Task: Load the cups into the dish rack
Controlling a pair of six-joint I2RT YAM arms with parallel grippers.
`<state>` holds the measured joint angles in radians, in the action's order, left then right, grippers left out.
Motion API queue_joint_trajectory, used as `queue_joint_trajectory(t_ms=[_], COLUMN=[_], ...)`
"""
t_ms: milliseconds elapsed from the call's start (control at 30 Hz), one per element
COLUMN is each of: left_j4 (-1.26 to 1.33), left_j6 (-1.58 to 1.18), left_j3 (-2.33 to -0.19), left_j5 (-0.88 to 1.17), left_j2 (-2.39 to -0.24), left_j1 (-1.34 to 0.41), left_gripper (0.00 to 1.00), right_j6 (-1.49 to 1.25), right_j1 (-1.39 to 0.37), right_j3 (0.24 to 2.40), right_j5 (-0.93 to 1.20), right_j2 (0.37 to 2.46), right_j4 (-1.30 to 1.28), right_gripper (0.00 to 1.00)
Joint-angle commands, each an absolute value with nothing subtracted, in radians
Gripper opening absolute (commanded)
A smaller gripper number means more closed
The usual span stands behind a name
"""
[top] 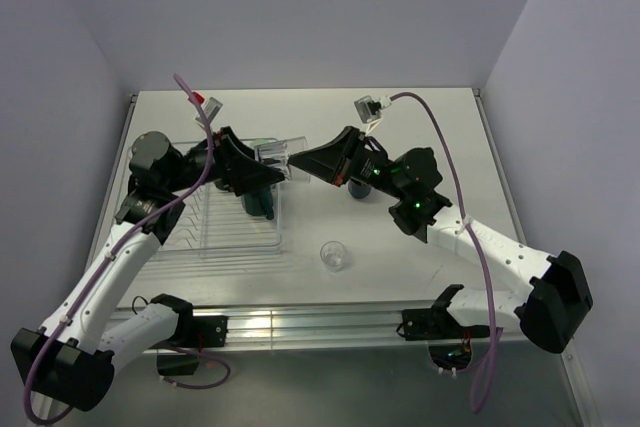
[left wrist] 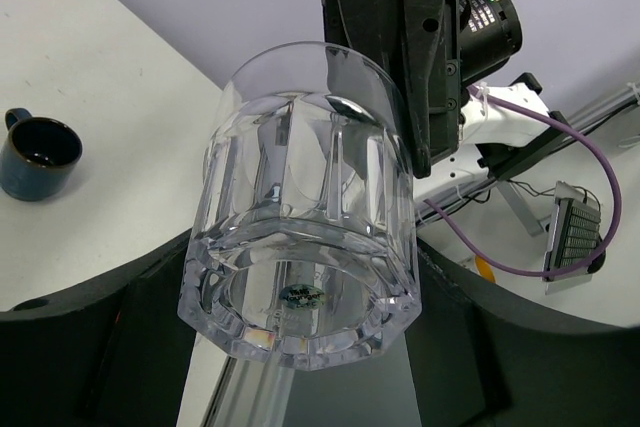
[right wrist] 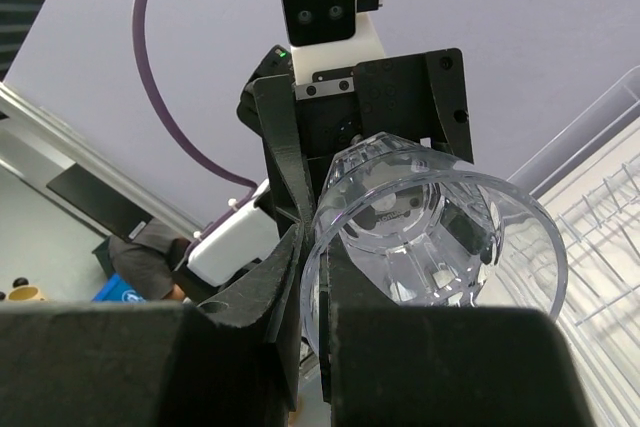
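Observation:
Next, my left gripper lets go of the clear tumbler in the dish rack (top: pixel 221 194), beside the dark teal cup.
A clear tumbler (top: pixel 275 154) hangs in the air above the right end of the dish rack (top: pixel 215 232), held from both sides. My left gripper (top: pixel 262 162) is shut on its base end, one finger on each side of the faceted body (left wrist: pixel 300 197). My right gripper (top: pixel 300 162) is shut on its rim, pinching the wall between both fingers (right wrist: pixel 315 257). The tumbler's mouth (right wrist: pixel 440 227) faces the right wrist camera. Dark cups (top: pixel 258 202) stand in the rack below. A second clear tumbler (top: pixel 334 255) stands upright on the table. A navy mug (top: pixel 358 190) sits under the right arm.
The navy mug (left wrist: pixel 35 155) rests upright on the white table, away from the rack. The rack's clear ribs (right wrist: pixel 610 207) show at the right of the right wrist view. A metal rail (top: pixel 320 322) runs along the near table edge.

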<state>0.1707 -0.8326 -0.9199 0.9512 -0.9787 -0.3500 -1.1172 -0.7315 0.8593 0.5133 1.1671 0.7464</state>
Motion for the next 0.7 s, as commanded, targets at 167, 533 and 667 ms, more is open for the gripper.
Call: queue_joint_trajectory(t_ms=[167,533,667], left_j4=[0.126,0.028,0.003], left_j6=[-0.805,-0.755,-0.738], left_j3=[-0.946,-1.002,-1.023], left_j5=[0.890,0.870,0.873], left_j2=[-0.951,-0.946,-0.940], left_j1=[-0.356,-0.347,-0.330], left_gripper=[0.00,0.00,0.00], right_j6=[-0.999,-0.923,-0.887], right_j1=[-0.778,-0.778,-0.778], right_j3=[0.930,0.943,0.957], right_j5=[0.456,0.318,0.233], right_j2=[1.118,1.046,1.009], right_j4=[0.635,0.422,0.298], right_gripper=[0.18,0.47,0.49])
